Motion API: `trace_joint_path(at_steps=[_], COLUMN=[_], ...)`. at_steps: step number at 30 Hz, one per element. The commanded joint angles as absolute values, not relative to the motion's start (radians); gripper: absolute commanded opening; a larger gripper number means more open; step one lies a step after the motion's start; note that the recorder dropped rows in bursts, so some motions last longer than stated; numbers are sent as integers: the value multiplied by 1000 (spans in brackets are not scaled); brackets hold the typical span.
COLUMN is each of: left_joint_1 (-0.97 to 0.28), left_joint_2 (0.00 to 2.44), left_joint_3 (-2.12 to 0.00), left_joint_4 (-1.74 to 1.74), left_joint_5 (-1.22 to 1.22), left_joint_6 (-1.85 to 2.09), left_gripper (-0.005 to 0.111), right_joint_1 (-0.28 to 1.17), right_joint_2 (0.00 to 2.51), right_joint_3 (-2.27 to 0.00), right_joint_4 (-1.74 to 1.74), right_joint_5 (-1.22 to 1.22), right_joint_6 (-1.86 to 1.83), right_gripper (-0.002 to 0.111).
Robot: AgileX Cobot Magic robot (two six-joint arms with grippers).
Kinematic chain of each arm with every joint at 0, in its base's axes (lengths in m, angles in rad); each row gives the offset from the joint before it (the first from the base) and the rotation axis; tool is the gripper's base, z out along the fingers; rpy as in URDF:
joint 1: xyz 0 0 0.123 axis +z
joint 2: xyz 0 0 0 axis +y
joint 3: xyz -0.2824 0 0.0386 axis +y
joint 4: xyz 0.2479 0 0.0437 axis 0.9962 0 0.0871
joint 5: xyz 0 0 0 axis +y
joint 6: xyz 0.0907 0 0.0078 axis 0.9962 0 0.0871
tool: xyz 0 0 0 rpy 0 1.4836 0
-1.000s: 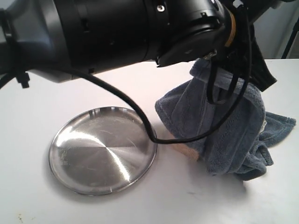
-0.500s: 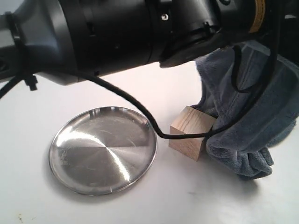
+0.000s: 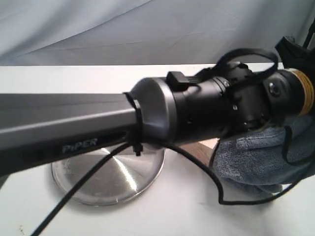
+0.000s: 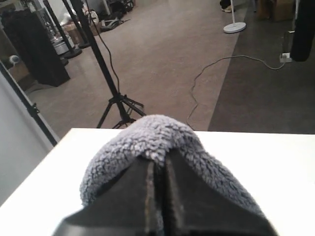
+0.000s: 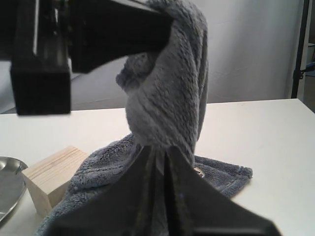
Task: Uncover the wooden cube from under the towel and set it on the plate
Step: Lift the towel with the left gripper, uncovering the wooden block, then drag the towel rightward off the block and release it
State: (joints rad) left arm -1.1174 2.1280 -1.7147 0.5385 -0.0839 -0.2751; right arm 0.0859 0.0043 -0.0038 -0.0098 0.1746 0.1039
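Note:
Next, my left gripper releases the grey-blue towel, now held up off the table, so that it rests on the white table [image 3: 271, 168], at the spot beyond the wooden cube from the steel plate.
My left gripper [image 4: 158, 164] is shut on a fold of the grey-blue towel [image 4: 147, 140] and holds it up off the table. In the right wrist view the towel [image 5: 170, 103] hangs from the left gripper [image 5: 167, 29], with its lower part still heaped on the table. The wooden cube [image 5: 51, 177] stands uncovered beside the heap, touching the cloth, next to the steel plate [image 5: 7, 187]. My right gripper [image 5: 160, 160] is shut, low, short of the towel. In the exterior view the left arm hides part of the cube and covers part of the plate [image 3: 108, 184]; the towel [image 3: 251, 162] bulges at the right.
The white table [image 3: 74, 78] runs back to a pale curtain. The left arm [image 3: 98, 123] and its black cable [image 3: 78, 189] cross over the plate. Beyond the table's far edge, the left wrist view shows a tripod stand [image 4: 118, 105] on the floor.
The left gripper pulled the towel rightward off the cube, which came into view half a second ago. The arm has since swung across the exterior view and now hides part of the cube there.

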Motion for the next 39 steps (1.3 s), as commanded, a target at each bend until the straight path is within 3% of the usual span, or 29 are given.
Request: trace_joint_path(at_steps=[1, 11, 20, 31, 39], left_joint_1=[-1148, -1167, -1149, -1021, -1040], left_joint_2=[2169, 2203, 2203, 2223, 2306], left_joint_3=[-1716, -1716, -1716, -1716, -1716], left_joint_4=[527, 527, 527, 527, 531], left_joint_5=[-112, -291, -175, -153, -127], left_joint_6=[-323, -658, -601, -770, -786], left_gripper=[0, 0, 1, 1, 1], right_joint_1=[80, 80, 80, 80, 80], right_joint_2=[0, 0, 0, 0, 0], right_joint_3=[0, 0, 0, 0, 0], right_joint_4=[-5, -5, -5, -5, -5], right_joint_5=[162, 162, 162, 162, 162], right_joint_6=[106, 106, 106, 106, 106], right_gripper=[7, 7, 7, 7, 7])
